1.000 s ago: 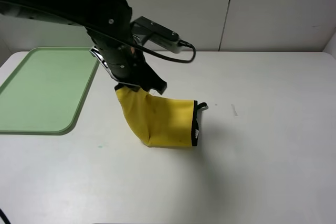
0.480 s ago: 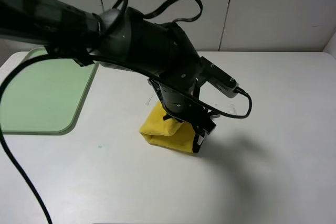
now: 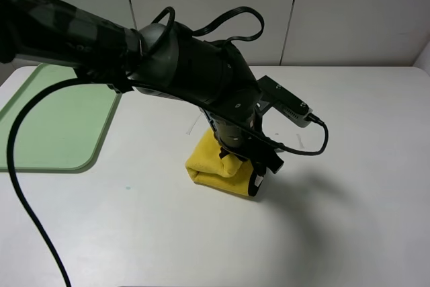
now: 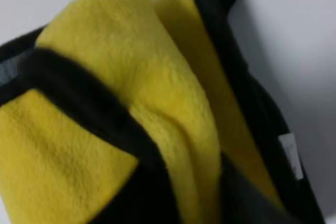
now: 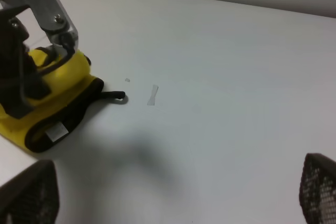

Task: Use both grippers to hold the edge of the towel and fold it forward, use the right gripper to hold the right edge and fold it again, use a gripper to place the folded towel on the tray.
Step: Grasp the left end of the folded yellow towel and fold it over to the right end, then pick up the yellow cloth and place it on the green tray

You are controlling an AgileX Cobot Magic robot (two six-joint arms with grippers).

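Note:
My left gripper is pinching only the top layer near the towel's tagged end. Next, I open it and take the towel across its edge nearer the tray (image 3: 197, 152).
The yellow towel (image 3: 209, 166) lies folded into a thick bundle at the middle of the table, black trim and white tag (image 5: 54, 132) on its right end. My left gripper (image 3: 254, 163) reaches across and sits down on the towel's top fold. The left wrist view is filled by the towel (image 4: 131, 77), so the jaws' grip is unclear. In the right wrist view the left gripper (image 5: 39, 74) stands over the towel (image 5: 71, 74). My right gripper (image 5: 173, 198) hangs open well to the right of it, holding nothing. The pale green tray (image 3: 47, 119) is at the far left, bare.
The left arm and its black cable (image 3: 27, 186) stretch from the left edge over the table's middle. A small tape mark (image 5: 152, 95) sits on the white table just right of the towel's black loop (image 5: 113, 96).
The left gripper carried the towel's raised edge from the left over to the right and down, doubling the towel. In the last half second it settled slightly further right.

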